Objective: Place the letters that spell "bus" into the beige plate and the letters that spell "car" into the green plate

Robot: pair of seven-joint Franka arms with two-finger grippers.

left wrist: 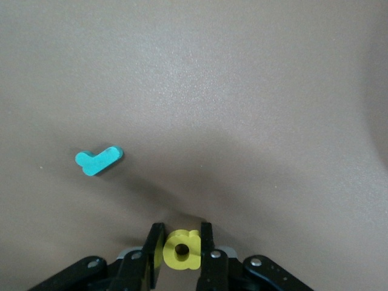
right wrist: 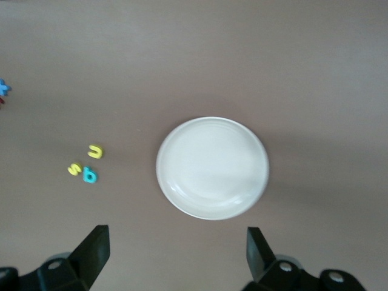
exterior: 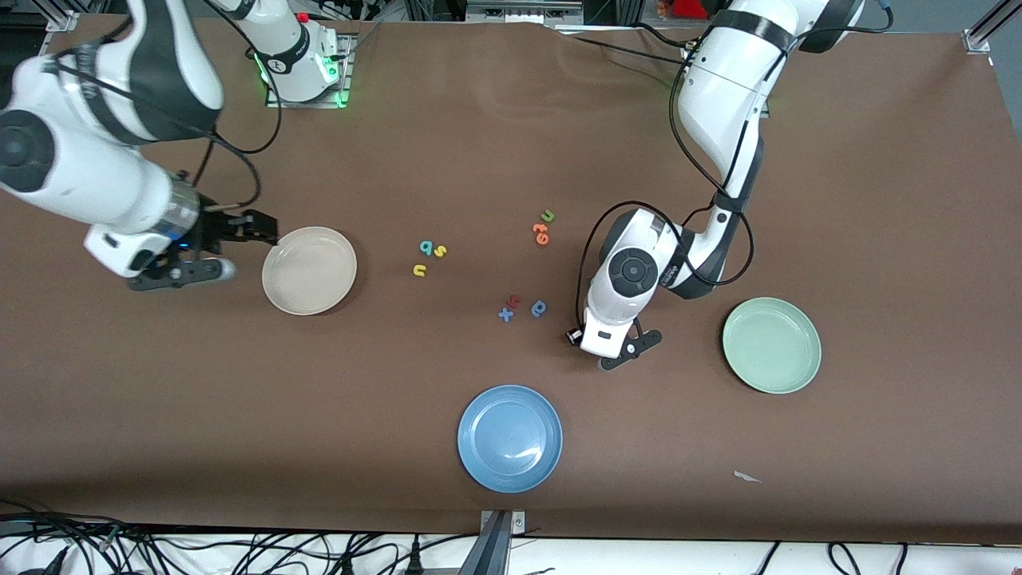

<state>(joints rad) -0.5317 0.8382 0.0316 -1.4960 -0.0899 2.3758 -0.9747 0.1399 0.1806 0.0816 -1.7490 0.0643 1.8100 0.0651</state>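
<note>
The robot's left gripper will release the yellow a, now held low over the table, close to the middle of the empty green plate (exterior: 772, 355).
My left gripper (left wrist: 181, 235) is shut on the yellow a (left wrist: 182, 250), low over the table between the loose letters and the green plate (exterior: 771, 344). In the front view its hand (exterior: 611, 331) hides the a. The teal r (left wrist: 99, 160) lies flat close by; the c is out of view. The teal b (exterior: 426, 248), yellow s (exterior: 440, 251) and yellow u (exterior: 419, 271) lie together mid-table. My right gripper (right wrist: 176, 239) hangs open and empty beside the beige plate (exterior: 309, 270), toward the right arm's end.
A blue plate (exterior: 509, 438) sits near the front edge. A green u (exterior: 548, 216) and orange letters (exterior: 541, 233) lie farther from the camera; a blue x (exterior: 506, 315), a red letter (exterior: 514, 300) and a blue round letter (exterior: 539, 308) lie beside the left hand.
</note>
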